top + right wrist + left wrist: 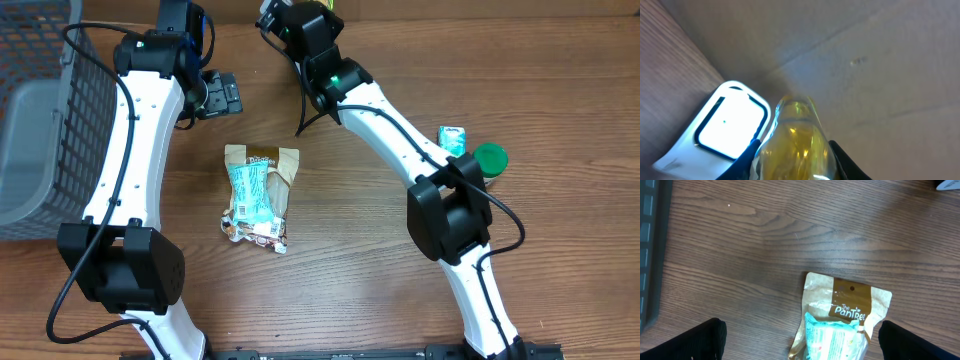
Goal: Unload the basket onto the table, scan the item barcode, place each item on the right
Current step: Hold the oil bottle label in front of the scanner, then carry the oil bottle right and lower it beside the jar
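My right gripper will release the bottle, now at the table's far edge, on the table [447, 186] next to the green-capped container, close to the small teal carton.
My right gripper [796, 161] is shut on a clear bottle of yellow liquid [795, 140], its dark fingers [751, 156] pressing both sides. Just left of the bottle's far end lies a white scanner [727, 127] with a bright lit window. From overhead, the right gripper [283, 18] sits at the table's far edge, and the bottle barely shows there. My left gripper [802, 347] hangs open above the table, nothing between its fingers [695, 342]. A tan and teal snack bag [845, 320] lies flat below it, in the middle of the table [260, 190].
A grey plastic basket [40, 120] stands at the far left. A small teal carton [453, 138] and a green-capped container [491, 158] sit at the right, beside the right arm. A brown cardboard wall [880, 60] rises behind the scanner.
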Controlling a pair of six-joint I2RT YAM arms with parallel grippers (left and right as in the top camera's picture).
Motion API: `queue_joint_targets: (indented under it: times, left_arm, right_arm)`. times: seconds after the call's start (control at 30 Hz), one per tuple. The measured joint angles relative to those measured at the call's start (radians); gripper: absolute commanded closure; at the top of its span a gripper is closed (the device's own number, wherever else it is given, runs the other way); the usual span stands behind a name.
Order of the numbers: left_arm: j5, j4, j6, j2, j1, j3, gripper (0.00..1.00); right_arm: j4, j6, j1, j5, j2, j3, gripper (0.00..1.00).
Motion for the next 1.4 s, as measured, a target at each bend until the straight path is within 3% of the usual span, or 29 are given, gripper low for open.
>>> queue_joint_targets:
  times: [0.67,1.1,1.27,1.4]
  left_arm:
    - [0.0,0.0,0.0,0.0,0.0,0.0,0.0]
    - [0.0,0.0,0.0,0.0,0.0,0.0,0.0]
    - [0.0,0.0,0.0,0.0,0.0,0.0,0.0]
    - [0.0,0.0,0.0,0.0,0.0,0.0,0.0]
  right_arm:
    - [0.154,-0.075,0.0,-0.042,0.094,0.0,0.8]
    - [0.128,0.039,0.0,-0.042,0.104,0.0,0.76]
    - [0.262,0.082,-0.002,0.025,0.106,-0.001,0.87]
    - [0.352,0.109,-0.002,0.124,0.098,-0.001,0.87]
